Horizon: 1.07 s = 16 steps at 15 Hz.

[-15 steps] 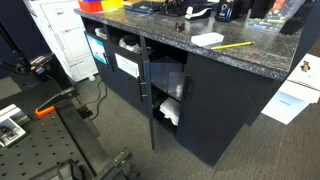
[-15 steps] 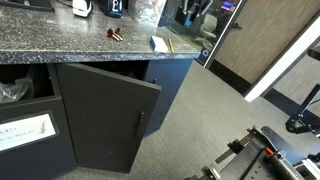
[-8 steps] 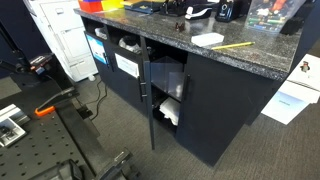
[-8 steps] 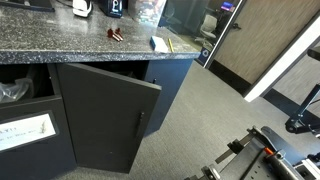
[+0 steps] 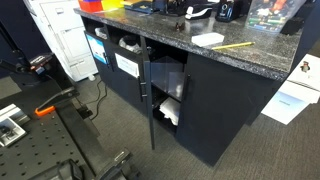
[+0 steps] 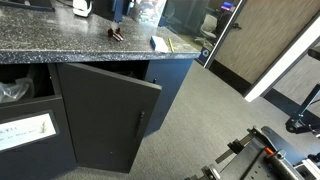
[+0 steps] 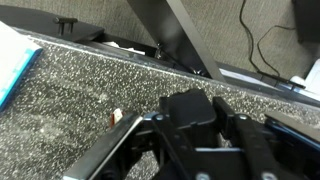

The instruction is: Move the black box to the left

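Note:
My gripper will let go of the black box on the granite counter's front edge point(image 5: 159, 28), just above the cabinet door that is open.
The black box point(image 7: 188, 103) is above the speckled granite counter point(image 7: 80, 95), and in the wrist view it sits between my two fingers. My gripper point(image 7: 190, 115) has a finger against each side of it and looks shut on it. In an exterior view my gripper point(image 6: 119, 10) shows at the top edge of the picture, above the front part of the counter, and holds the box.
A small red-brown object point(image 6: 115, 35) lies just to the side of the gripper. A white paper pad point(image 6: 159, 44) and a yellow pencil point(image 5: 232, 45) lie near the counter's end. A white item point(image 6: 80, 7) stands beside the gripper. Below, a cabinet door point(image 6: 110, 110) hangs open.
In an exterior view another black object with its white label showed at the back of the counter. Now my gripper has moved across in front of it and covers it.

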### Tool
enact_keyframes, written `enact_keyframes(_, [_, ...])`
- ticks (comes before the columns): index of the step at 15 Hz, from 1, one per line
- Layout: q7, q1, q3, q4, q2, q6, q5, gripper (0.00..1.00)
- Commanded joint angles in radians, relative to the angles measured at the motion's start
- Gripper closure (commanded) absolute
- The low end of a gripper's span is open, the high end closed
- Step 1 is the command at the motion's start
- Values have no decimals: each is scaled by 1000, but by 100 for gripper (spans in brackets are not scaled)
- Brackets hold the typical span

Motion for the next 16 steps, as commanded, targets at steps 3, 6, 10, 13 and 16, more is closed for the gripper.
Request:
enact_keyframes(3, [-14, 34, -25, 54, 87, -31, -42, 78])
enact_keyframes(6, [-7, 55, -50, 58, 111, -19, -81, 78])
enact_keyframes(10, [-3, 78, -80, 23, 107, 40, -125, 78])
enact_keyframes(13, [0, 84, -92, 27, 115, 71, -139, 78])
enact_keyframes(16, [8, 67, -92, 31, 129, 120, -128, 78])
